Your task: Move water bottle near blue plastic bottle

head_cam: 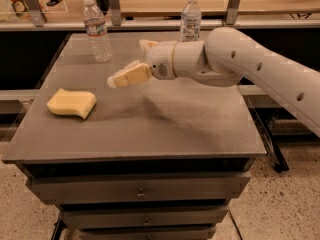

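Next, my gripper needs to go to the water bottle's upper body (95, 25), below its white cap, and close there.
The water bottle (96, 30), clear and ribbed with a white cap and a narrow label band, stands upright at the back left of the table. The clear plastic bottle (191, 18), with a white cap and a large printed label, stands upright at the back middle. My gripper (126, 62) hovers over the table between the two bottles, to the right of the water bottle and in front of it. It is open and empty, its tan fingers (129, 76) spread and pointing left.
A yellow sponge (71, 103) lies on the left of the grey table (150, 134). A shelf rail with metal posts (114, 4) runs behind the bottles. My white arm (260, 69) reaches in from the right. Drawers sit below the tabletop.
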Robot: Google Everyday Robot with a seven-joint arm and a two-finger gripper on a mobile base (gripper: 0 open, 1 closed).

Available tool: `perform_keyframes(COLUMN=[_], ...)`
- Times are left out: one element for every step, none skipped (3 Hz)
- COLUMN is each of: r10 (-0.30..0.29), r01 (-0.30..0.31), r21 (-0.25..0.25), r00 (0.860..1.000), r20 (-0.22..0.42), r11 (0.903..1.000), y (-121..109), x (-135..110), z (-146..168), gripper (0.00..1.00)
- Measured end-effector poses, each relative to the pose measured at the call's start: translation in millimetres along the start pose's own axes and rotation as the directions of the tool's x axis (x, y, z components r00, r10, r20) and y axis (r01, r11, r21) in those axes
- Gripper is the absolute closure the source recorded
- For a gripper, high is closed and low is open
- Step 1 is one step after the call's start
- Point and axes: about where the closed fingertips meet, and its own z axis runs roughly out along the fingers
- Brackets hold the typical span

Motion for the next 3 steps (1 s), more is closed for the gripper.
perform_keyframes(r10=[-0.012, -0.004, 0.013], r01=[0.012, 0.004, -0.012], r21=[0.016, 0.022, 0.037], r00=[1.0, 1.0, 1.0], r20=[-0.004, -0.007, -0.009], r11=[0.9998, 0.9997, 0.9992], y=[-18.0, -32.2, -43.8], x=[-3.5, -5.7, -10.0], z=[19.5, 41.0, 63.5], gripper=[0.0, 0.0, 0.0])
